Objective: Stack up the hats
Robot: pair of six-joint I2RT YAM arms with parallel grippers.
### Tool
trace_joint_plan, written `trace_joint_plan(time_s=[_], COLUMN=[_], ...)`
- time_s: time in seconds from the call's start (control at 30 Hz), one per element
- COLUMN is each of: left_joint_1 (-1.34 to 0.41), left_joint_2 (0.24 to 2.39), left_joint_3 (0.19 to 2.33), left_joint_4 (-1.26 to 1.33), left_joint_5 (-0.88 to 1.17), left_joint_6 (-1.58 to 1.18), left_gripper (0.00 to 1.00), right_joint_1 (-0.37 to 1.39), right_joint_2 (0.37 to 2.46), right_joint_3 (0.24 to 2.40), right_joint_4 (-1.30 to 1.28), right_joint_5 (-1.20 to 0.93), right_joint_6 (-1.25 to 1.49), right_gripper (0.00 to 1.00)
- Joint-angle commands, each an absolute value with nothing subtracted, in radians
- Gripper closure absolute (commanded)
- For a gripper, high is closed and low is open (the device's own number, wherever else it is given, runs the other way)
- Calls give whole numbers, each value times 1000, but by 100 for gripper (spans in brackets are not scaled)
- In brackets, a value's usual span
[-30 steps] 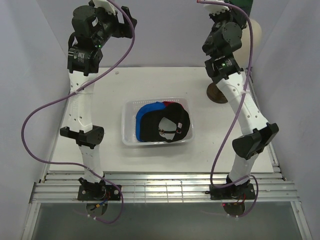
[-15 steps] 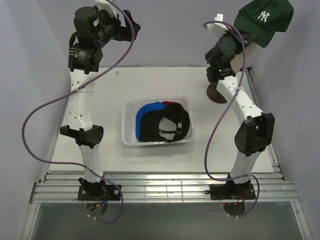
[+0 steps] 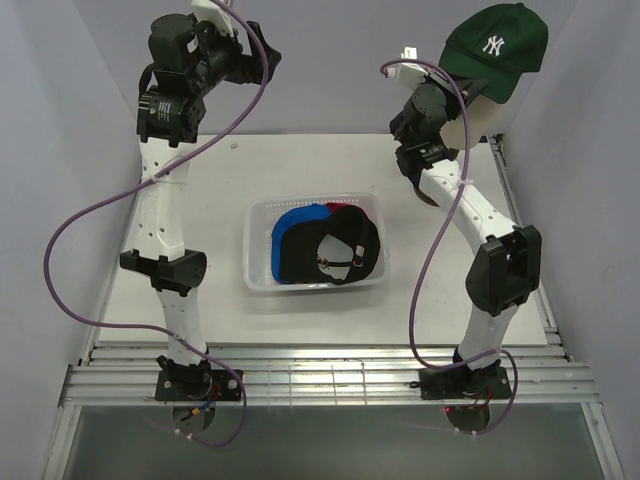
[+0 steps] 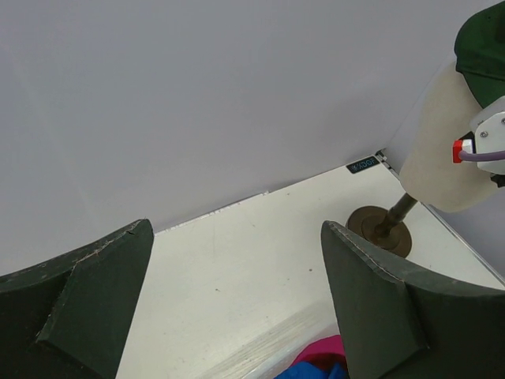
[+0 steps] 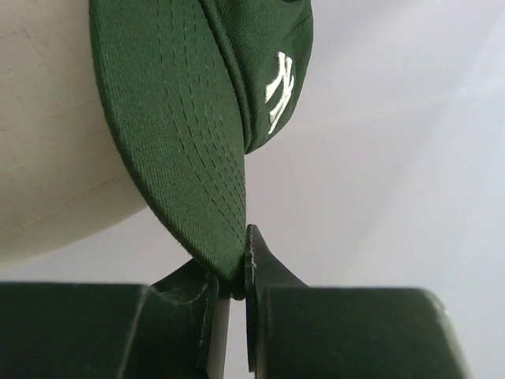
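Observation:
The robot's right gripper should release the dark green cap on top of the beige mannequin head [image 3: 471, 86].
A dark green cap [image 3: 497, 50] with a white logo is up at the back right, by the top of the beige mannequin head [image 3: 472, 120]. My right gripper [image 3: 470, 88] is shut on the tip of its brim [image 5: 189, 158], jaws pinching the fabric [image 5: 235, 272]. A black cap [image 3: 345, 250], a blue cap [image 3: 288, 238] and a magenta-red cap [image 3: 337, 208] lie piled in the clear tray [image 3: 255, 250]. My left gripper [image 3: 255, 55] is open and empty, held high at the back left [image 4: 237, 300].
The mannequin head [image 4: 438, 150] stands on a brown stand [image 4: 381, 229] at the back right corner. White walls close the back and both sides. Purple cables hang from both arms.
The right arm has come down with the green cap, which has come into view at the top. The left arm and the tray's caps have not moved.

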State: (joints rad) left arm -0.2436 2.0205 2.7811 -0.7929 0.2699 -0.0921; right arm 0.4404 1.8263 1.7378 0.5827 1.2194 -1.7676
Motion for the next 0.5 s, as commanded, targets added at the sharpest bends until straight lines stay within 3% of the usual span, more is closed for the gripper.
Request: trace_joint_plan(time_s=[0.0,0.47], left_joint_1=[-236,-235], left_joint_2=[1991,1983], left_joint_3=[2763,2741], left_joint_4=[-796,-798], left_joint_5=[284,293], left_joint_6=[-103,-109], left_gripper=[2,2], right_joint_1=[446,538], right_joint_2=[1790,1723], right_joint_3=[1756,1563], right_joint_4=[546,531], right_joint_5=[1261,1342], right_joint_6=[-1706,-1704], right_gripper=[92,92])
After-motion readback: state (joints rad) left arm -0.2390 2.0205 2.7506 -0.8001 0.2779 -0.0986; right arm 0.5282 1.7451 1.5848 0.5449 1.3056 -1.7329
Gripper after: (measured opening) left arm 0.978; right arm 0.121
